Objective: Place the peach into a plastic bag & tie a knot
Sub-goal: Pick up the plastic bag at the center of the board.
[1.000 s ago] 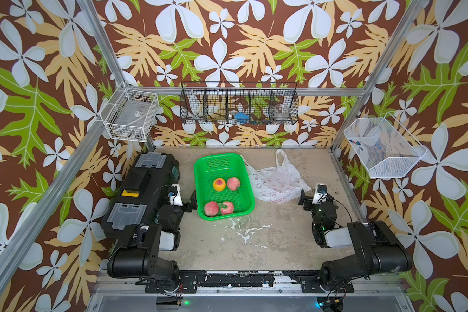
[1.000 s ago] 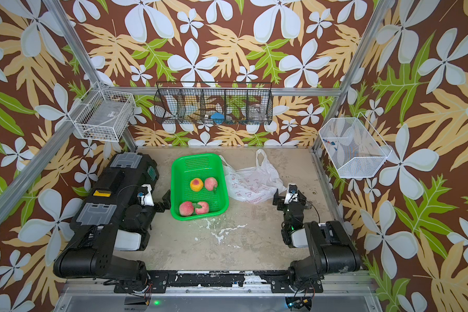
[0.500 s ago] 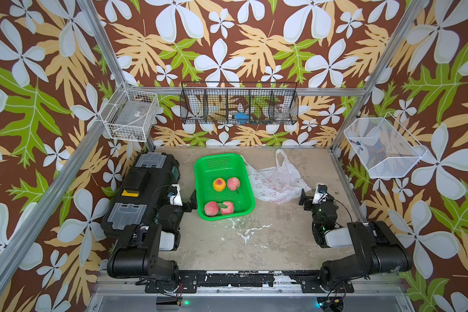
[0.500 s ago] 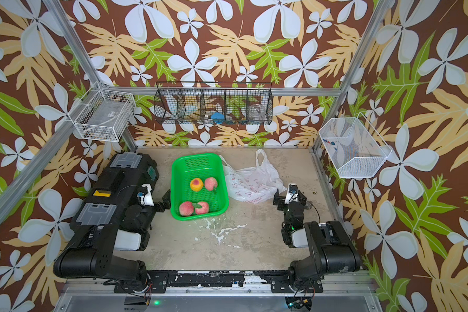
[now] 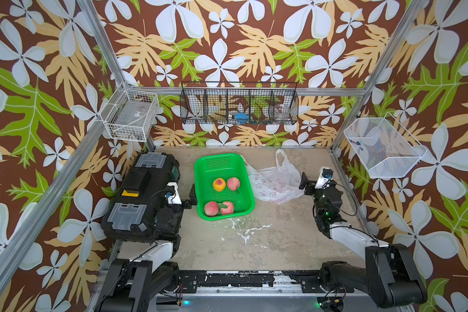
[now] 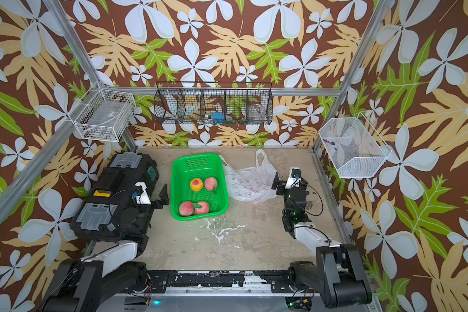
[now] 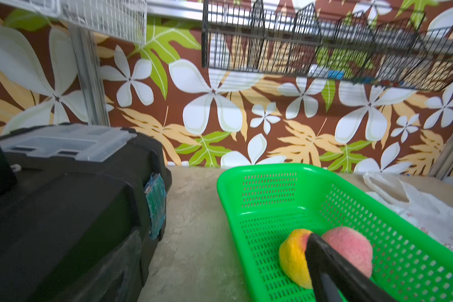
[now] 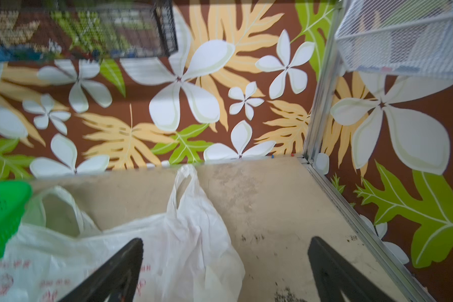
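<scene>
Next, I close my right gripper on the plastic bag's side (image 5: 255,178) (image 8: 29,239) beside the green basket, just under the bag's handle there.
Several peaches lie in the green basket (image 5: 218,156), the nearest to my left gripper being a yellow-orange peach (image 5: 219,184) (image 7: 293,257) beside a pink one (image 7: 349,247). The plastic bag (image 5: 273,183) (image 8: 183,248) lies flat and crumpled on the floor right of the basket, its two handles loose; no knot is in view. My left gripper (image 5: 184,195) (image 7: 226,236) is open just outside the basket's left wall; both fingers show. My right gripper (image 5: 314,181) (image 8: 226,240) is open and empty, well above the bag's right edge.
A black toolbox (image 5: 143,197) stands at the far left, just to the left of the left gripper. Wire baskets hang on the left wall (image 5: 130,116), the back wall (image 5: 239,106) and the right wall (image 5: 381,147). White stains (image 5: 243,229) mark the floor in front of the green basket.
</scene>
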`<state>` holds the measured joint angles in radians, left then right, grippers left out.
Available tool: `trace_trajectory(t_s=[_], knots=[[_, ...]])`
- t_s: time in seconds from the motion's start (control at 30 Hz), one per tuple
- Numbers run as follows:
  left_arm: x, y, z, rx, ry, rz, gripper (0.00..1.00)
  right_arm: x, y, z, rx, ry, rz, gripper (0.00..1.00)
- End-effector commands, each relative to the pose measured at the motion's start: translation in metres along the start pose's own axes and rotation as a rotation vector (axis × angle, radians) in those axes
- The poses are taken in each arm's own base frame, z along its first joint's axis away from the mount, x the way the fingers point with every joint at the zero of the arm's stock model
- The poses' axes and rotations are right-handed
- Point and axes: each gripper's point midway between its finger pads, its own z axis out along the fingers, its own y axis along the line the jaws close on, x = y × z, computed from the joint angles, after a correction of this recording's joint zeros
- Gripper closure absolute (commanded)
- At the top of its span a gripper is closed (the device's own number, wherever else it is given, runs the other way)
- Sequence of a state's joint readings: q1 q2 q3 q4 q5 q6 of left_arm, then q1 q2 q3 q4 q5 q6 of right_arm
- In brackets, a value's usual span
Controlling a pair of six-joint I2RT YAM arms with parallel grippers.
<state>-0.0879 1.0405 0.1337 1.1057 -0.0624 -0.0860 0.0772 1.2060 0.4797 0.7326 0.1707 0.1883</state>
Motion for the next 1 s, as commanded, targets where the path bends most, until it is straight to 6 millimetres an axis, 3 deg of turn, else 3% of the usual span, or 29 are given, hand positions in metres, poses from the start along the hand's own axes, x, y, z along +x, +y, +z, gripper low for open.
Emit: trace_trajectory(t_s=[0.0,0.1,0.2,0.27,0.3,0.4,0.5,0.7,0.83,0.9,0.97], knots=[[-0.006,0.009,-0.003,-0.080,0.009,-0.136,0.00,0.037,-0.004,-0.010,0.075,0.259,0.082,0.00],[-0.026,-0.003,0.005,-0.045,0.040,-0.260,0.00,0.014,0.017,-0.020,0.021,0.247,0.078,0.00],[-0.045,-0.025,0.019,0.038,0.118,-0.297,0.00,0.025,0.027,-0.029,-0.012,0.341,0.455,0.00],[-0.057,-0.029,0.028,0.033,0.160,-0.364,0.00,0.020,0.070,-0.032,-0.371,0.368,0.614,0.01],[-0.056,-0.019,0.030,-0.047,0.184,-0.437,0.00,0.027,0.075,-0.032,-0.395,0.405,0.667,0.00],[-0.061,-0.009,0.030,-0.143,0.262,-0.435,0.00,0.058,0.078,-0.021,-0.281,0.603,0.532,0.01],[-0.061,0.001,0.030,-0.230,0.327,-0.441,0.00,0.057,0.069,-0.019,-0.199,0.623,0.418,0.00],[-0.059,-0.043,0.037,0.017,0.419,-0.403,0.16,0.061,0.069,-0.027,-0.214,0.695,0.318,0.00],[-0.040,-0.067,0.038,0.105,0.526,-0.424,0.23,0.059,0.097,-0.035,-0.400,0.759,0.398,0.01],[-0.030,-0.085,0.037,0.137,0.586,-0.408,0.25,0.055,0.102,-0.036,-0.415,0.753,0.414,0.15],[-0.020,-0.103,0.034,0.146,0.631,-0.362,0.25,0.051,0.101,-0.032,-0.353,0.727,0.336,0.18]])
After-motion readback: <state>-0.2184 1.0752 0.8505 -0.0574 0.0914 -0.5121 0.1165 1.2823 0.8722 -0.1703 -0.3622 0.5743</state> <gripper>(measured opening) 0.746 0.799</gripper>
